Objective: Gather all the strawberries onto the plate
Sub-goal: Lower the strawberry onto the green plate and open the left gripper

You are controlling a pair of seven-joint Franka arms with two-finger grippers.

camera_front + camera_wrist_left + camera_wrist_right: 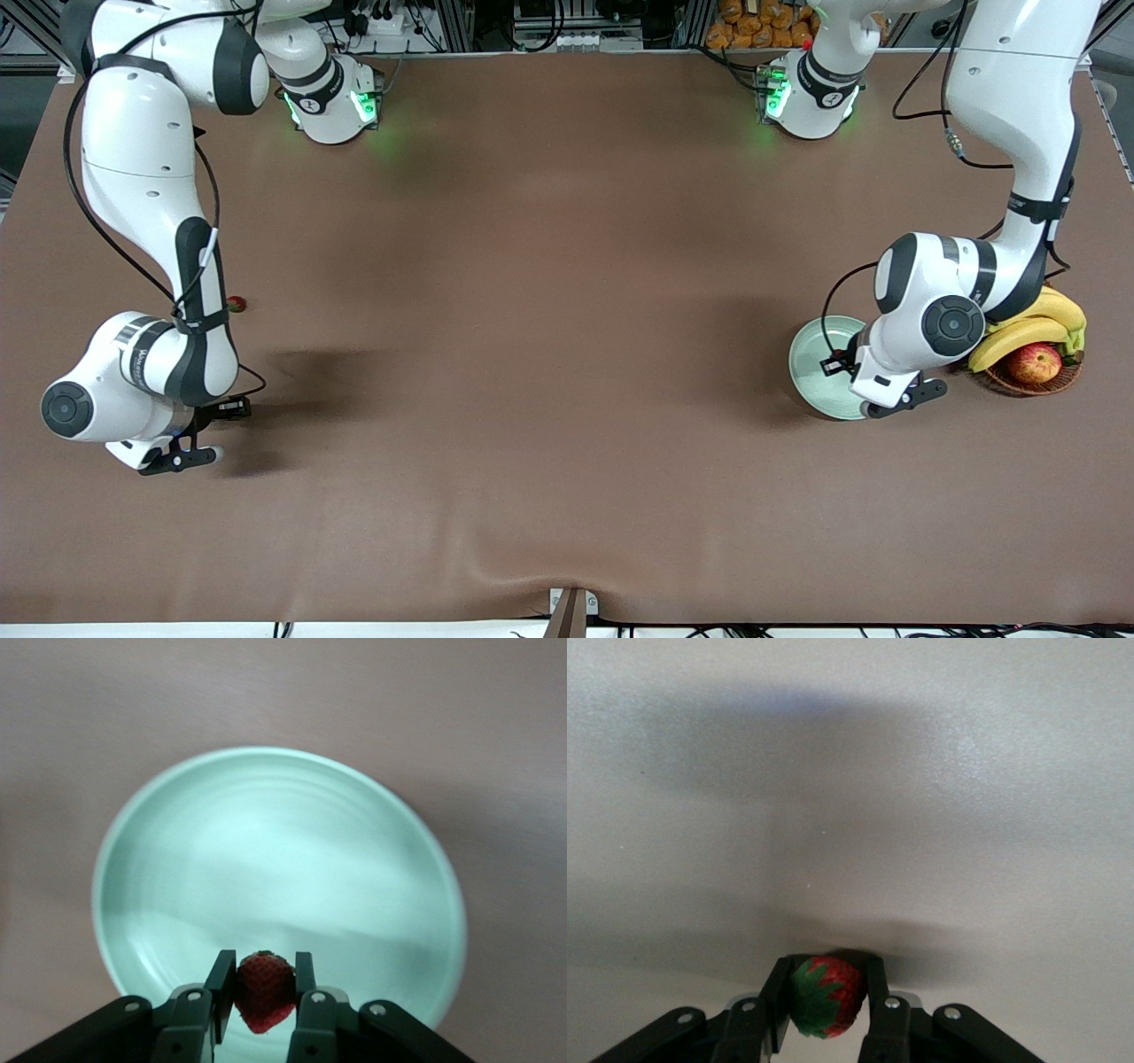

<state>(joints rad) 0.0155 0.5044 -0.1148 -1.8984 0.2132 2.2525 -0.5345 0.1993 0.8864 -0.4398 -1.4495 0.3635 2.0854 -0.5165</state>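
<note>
I need to set the green-capped strawberry on the bare middle of the brown table [600, 344], short of the plate, with my right gripper.
My left gripper [897, 400] is over the pale mint-green plate [817, 363] near the left arm's end of the table. In the left wrist view, the gripper [263, 970] is shut on a strawberry [263, 992] above the plate [266, 833]. My right gripper [180, 458] is low over bare table near the right arm's end. In the right wrist view, it [827, 973] is shut on a second strawberry [828, 997] with a green cap. A third strawberry [236, 304] lies on the table beside the right arm's forearm.
A brown wicker basket [1063, 379] with bananas [1028, 332] and a red-yellow apple [1034, 362] stands right beside the plate, partly under the left arm. The brown cloth has a fold near the front edge.
</note>
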